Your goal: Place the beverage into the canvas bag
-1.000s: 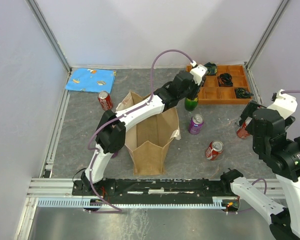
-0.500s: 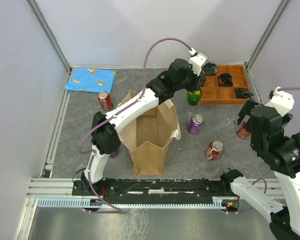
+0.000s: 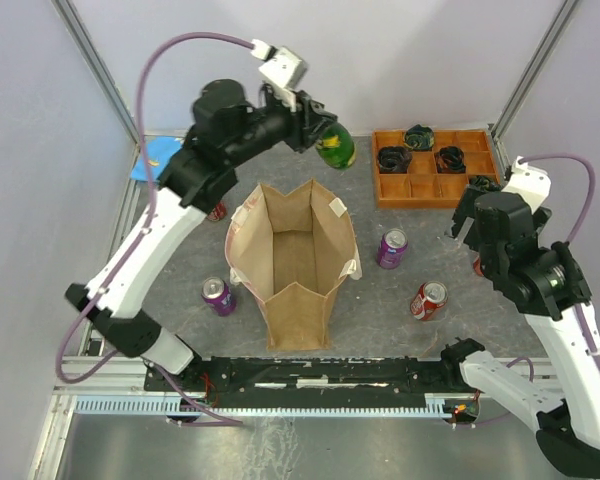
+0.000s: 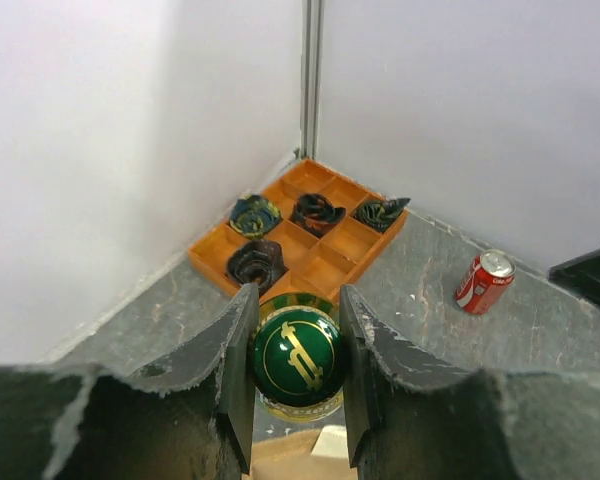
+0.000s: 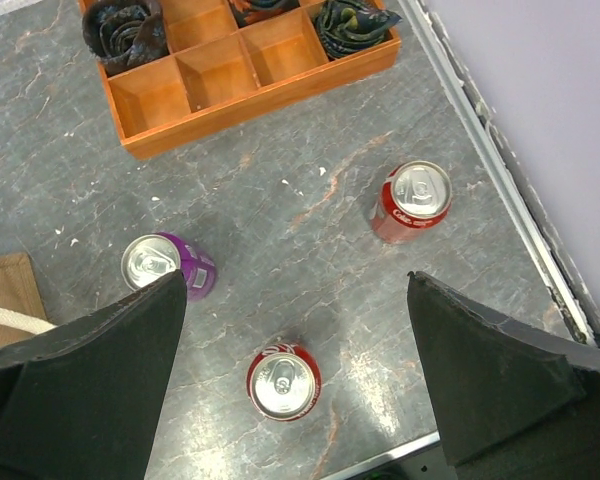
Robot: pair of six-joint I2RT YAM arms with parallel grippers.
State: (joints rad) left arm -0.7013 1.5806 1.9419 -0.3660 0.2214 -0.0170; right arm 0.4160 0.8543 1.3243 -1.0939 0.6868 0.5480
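Note:
Next, I release the green bottle from my left gripper inside the canvas bag, in its far corner (image 3: pixel 309 240) that is nearest to the orange tray. The bottle is now high above the bag.
My left gripper (image 3: pixel 327 135) is shut on a green bottle (image 3: pixel 336 148) with a gold emblem on its cap and holds it high in the air, just behind the far rim of the canvas bag (image 3: pixel 295 265). In the left wrist view the bottle cap (image 4: pixel 298 356) sits between the two fingers (image 4: pixel 238 345), and the bag's edge (image 4: pixel 285 458) shows below it. The bag stands open and upright at mid-table. My right gripper (image 3: pixel 472 218) is open and empty, hovering above a red can (image 5: pixel 283 382) in the right wrist view.
An orange compartment tray (image 3: pixel 435 186) with dark coiled items is at the back right. A purple can (image 3: pixel 392 247) and red can (image 3: pixel 429 299) stand right of the bag, another purple can (image 3: pixel 218 296) to its left. A blue cloth (image 3: pixel 152 160) lies at the back left.
My left arm has lifted the green bottle off the table beside the tray and swung it up and left, to behind the bag's rim. My right arm has shifted slightly left.

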